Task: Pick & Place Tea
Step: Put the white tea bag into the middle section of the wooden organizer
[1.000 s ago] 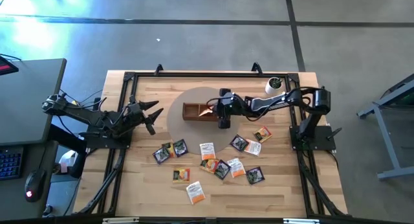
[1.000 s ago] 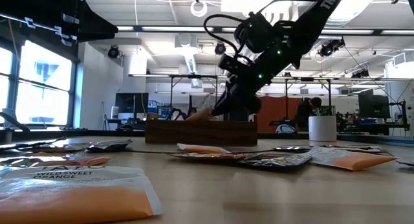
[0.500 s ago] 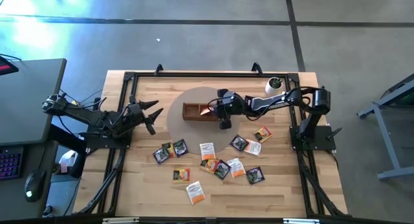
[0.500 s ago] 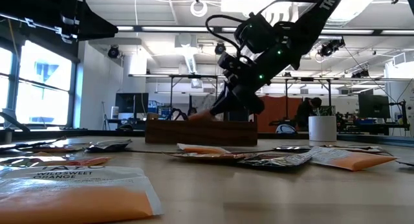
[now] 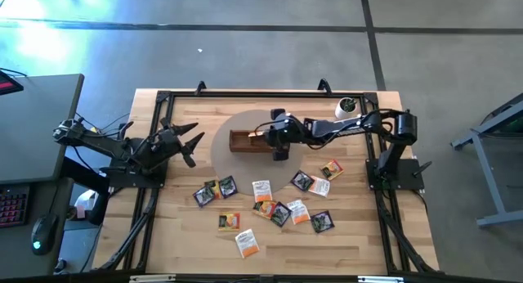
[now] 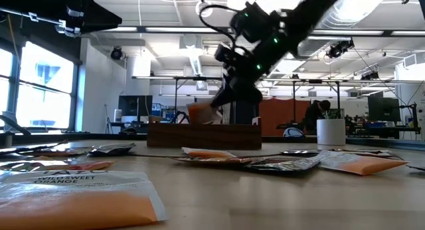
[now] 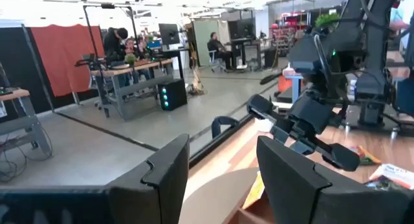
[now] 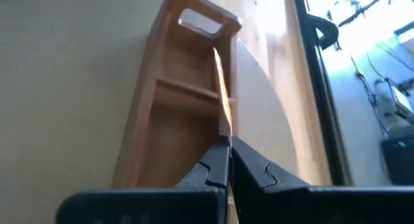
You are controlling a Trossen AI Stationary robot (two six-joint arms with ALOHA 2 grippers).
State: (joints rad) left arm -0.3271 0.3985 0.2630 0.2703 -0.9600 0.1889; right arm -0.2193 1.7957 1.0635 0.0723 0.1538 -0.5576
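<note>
The orange sachet reaches over the divider along the far side of the tray, so the robot's right gripper will let it go, pinch it from above and guide it into the middle compartment (image 8: 174, 134).
The brown wooden tray (image 5: 245, 141) stands on a round mat at the table's middle; it also shows in the low view (image 6: 202, 135) and the right wrist view (image 8: 174, 101). My right gripper (image 5: 265, 137) is over the tray's right part, shut on an orange tea sachet (image 6: 201, 113). Several more tea sachets (image 5: 263, 203) lie flat on the table nearer the front edge. My left gripper (image 5: 194, 139) waits open at the table's left, pointing level toward the tray. My right gripper pinches the orange sachet by one edge (image 8: 224, 130) between its two fingers (image 8: 213, 166). The fingers slant down from the table's right. The sachet stands on edge and sticks out past the fingertips over the tray, its lower edge about level with the tray's rim (image 6: 199, 124).
A small white cup (image 5: 346, 108) stands at the far right corner. Black frame rails (image 5: 245, 93) run along the table's far, left and right sides. The sachets in the low view (image 6: 73, 203) lie close to the front edge. People sit in the room beyond.
My right gripper has risen and gone a little toward the table's left edge over the tray. The orange sachet, which before already showed a little over the rim, has come up slightly with it and now stands mostly above the rim.
</note>
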